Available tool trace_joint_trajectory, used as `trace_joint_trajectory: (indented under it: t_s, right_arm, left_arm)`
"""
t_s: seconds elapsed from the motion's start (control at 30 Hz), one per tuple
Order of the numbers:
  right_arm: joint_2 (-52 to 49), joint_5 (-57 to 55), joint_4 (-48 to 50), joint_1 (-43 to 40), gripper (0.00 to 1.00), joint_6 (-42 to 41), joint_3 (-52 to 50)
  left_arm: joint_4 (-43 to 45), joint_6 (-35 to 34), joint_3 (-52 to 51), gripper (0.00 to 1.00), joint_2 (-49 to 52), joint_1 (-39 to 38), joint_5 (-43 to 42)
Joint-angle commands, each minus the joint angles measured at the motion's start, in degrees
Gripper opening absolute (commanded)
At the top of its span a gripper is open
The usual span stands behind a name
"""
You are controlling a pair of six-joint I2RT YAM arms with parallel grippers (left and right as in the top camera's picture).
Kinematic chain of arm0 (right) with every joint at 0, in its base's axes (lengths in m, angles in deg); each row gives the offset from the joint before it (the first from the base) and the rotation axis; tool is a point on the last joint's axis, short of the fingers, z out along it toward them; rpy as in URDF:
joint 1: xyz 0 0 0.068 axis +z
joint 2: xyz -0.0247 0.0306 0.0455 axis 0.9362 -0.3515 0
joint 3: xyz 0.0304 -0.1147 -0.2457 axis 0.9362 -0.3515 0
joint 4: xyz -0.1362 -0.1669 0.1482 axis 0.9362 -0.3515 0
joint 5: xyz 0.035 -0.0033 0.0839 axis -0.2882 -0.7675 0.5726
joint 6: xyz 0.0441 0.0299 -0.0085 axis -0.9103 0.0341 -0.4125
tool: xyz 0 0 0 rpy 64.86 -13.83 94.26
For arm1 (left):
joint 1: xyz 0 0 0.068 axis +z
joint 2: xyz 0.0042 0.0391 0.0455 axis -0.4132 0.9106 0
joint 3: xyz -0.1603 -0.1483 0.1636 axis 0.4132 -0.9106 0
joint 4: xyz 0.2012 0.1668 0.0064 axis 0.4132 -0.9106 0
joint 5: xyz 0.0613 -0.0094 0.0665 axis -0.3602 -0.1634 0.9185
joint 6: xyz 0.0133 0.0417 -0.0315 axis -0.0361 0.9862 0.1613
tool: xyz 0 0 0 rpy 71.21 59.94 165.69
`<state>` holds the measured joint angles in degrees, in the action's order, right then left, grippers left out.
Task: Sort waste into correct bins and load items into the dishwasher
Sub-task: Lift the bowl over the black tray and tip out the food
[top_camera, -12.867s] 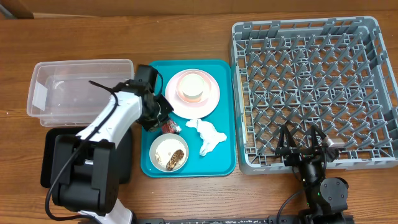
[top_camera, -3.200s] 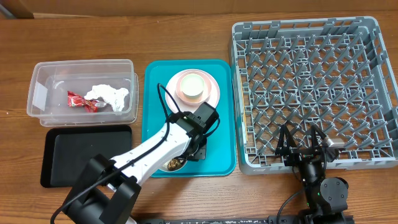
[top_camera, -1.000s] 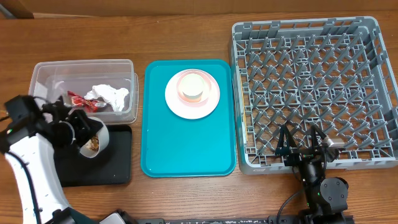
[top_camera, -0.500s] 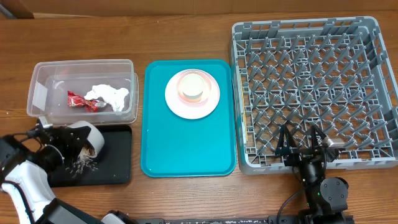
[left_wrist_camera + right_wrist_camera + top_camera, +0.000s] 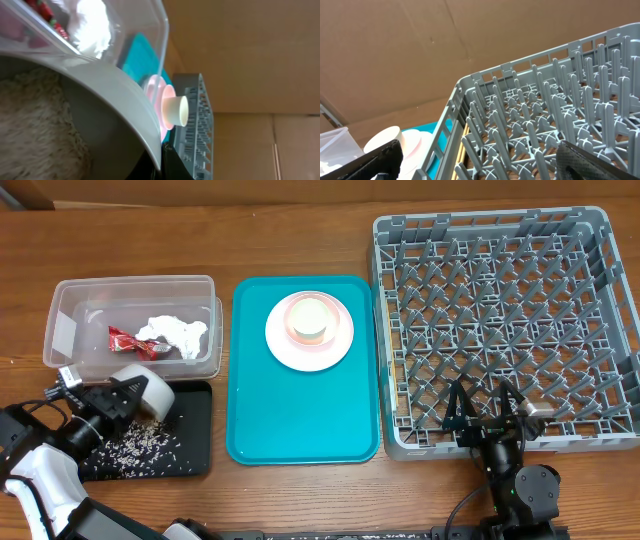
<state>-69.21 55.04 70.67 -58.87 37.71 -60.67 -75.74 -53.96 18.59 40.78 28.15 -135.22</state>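
Observation:
The robot's left gripper should set the white bowl down on the bare near part of the teal tray (image 5: 300,422).
My left gripper (image 5: 122,404) is shut on the rim of the white bowl (image 5: 146,388) and holds it tipped on its side over the black tray (image 5: 196,430). Rice-like scraps (image 5: 140,445) lie scattered on that tray. In the left wrist view the bowl (image 5: 100,105) fills the lower left of the frame, with scraps (image 5: 30,130) inside it. The clear tub (image 5: 70,300) holds the red wrapper (image 5: 128,340) and the white napkin (image 5: 178,332). The white plate (image 5: 338,348), pinkish bowl (image 5: 292,326) and small cup (image 5: 311,317) are stacked on the teal tray. My right gripper (image 5: 485,412) is open at the grey dish rack's (image 5: 500,290) near edge.
The teal tray (image 5: 300,410) lies between the tub and the rack. The right wrist view shows the rack's pegs (image 5: 545,115) close ahead, with the cup (image 5: 382,139) and plate (image 5: 417,142) at the left. Bare wooden table surrounds everything.
The left gripper lifted the bowl off the teal tray and tipped it over the black tray. Some of the scraps that were in the bowl now lie spread on the tray, and a clump is still in the bowl. The right arm has not moved.

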Motion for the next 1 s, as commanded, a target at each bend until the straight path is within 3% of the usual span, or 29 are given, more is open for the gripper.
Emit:
trace_joint_trajectory:
  t_s: [0.0, 0.53, 0.97]
  right_arm:
    - [0.5, -0.13, 0.26, 0.33, 1.0, 0.37, -0.61]
    - [0.5, -0.13, 0.26, 0.33, 1.0, 0.37, -0.61]
    - [0.5, -0.13, 0.26, 0.33, 1.0, 0.37, -0.61]
  left_arm:
    - [0.52, 3.19, -0.31, 0.04, -0.33, 0.31, -4.72]
    - [1.68, 3.76, -0.31, 0.04, -0.33, 0.31, -21.14]
    - [1.6, -0.11, -0.31, 0.04, -0.33, 0.31, -21.35]
